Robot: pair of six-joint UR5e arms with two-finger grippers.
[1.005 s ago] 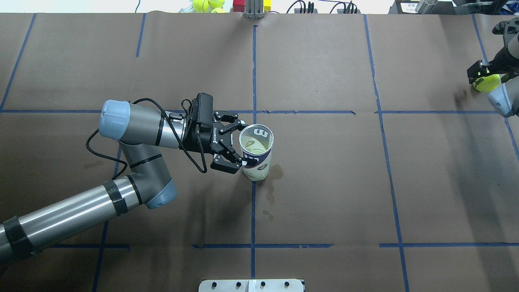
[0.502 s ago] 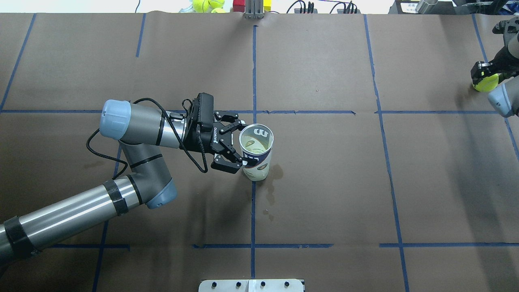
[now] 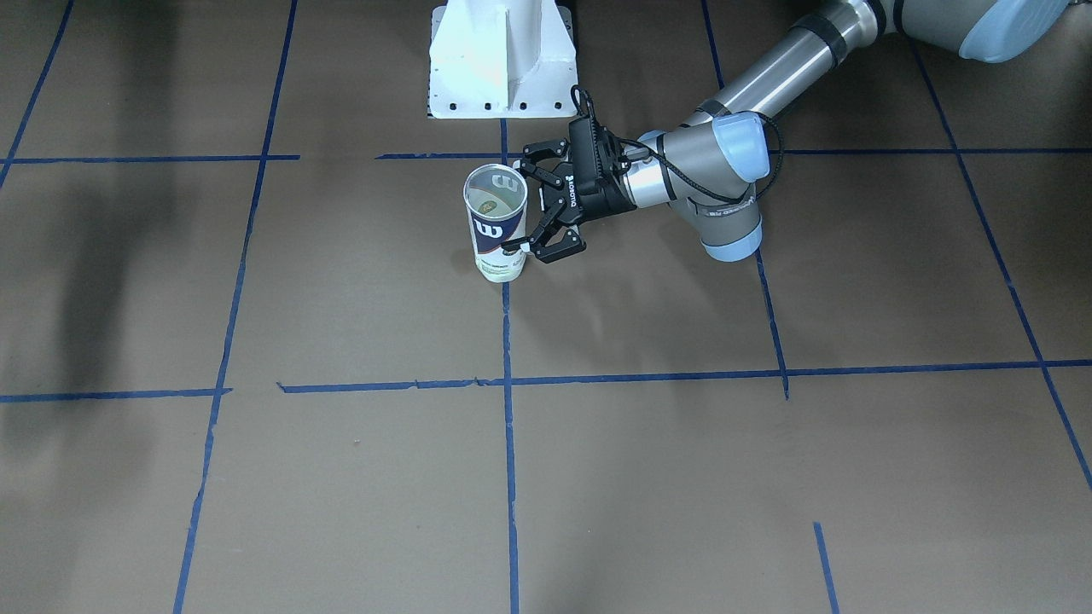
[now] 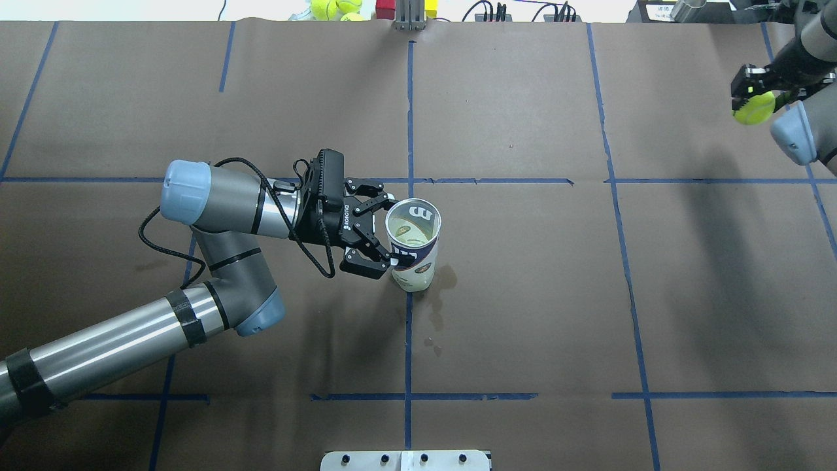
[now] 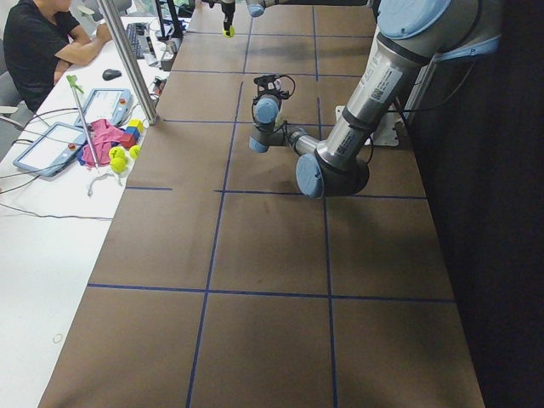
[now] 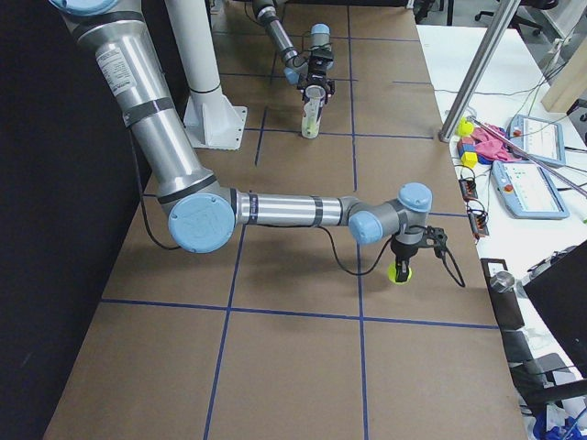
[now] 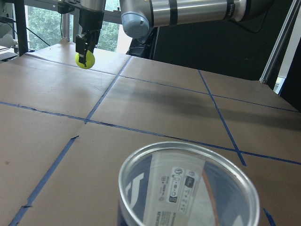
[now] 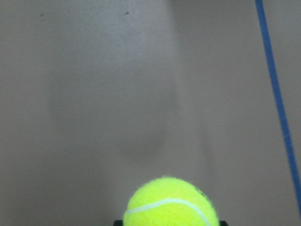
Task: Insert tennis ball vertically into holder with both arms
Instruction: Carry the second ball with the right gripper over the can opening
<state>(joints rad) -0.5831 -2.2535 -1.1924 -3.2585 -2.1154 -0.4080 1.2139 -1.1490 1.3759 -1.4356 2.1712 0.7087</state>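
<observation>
Next, my right gripper needs to lift the tennis ball and carry it to the opening of the upright holder [image 3: 494,193], as the ball is still far from it and it's too early to let go.
The holder [image 4: 413,245] stands upright near the table's middle, its mouth open upward; a yellow-green shape shows through its lower part. It also shows in the front view [image 3: 496,223] and the left wrist view [image 7: 188,188]. My left gripper [image 4: 391,229] is open around the holder's side. My right gripper [image 4: 752,99] is far to the right, shut on the tennis ball [image 4: 753,110], which hangs just above the table. The ball also shows in the right wrist view [image 8: 171,203], the left wrist view [image 7: 85,60] and the exterior right view [image 6: 401,271].
Spare tennis balls [image 4: 327,8] and coloured blocks [image 4: 386,8] lie beyond the table's far edge. The white pedestal [image 3: 502,60] stands behind the holder. A metal post [image 6: 477,73] stands at the table's edge. An operator [image 5: 42,42] sits at the side desk.
My right gripper has lifted the tennis ball and moved it up and to the left in the overhead view. The left gripper and the holder have not moved.
</observation>
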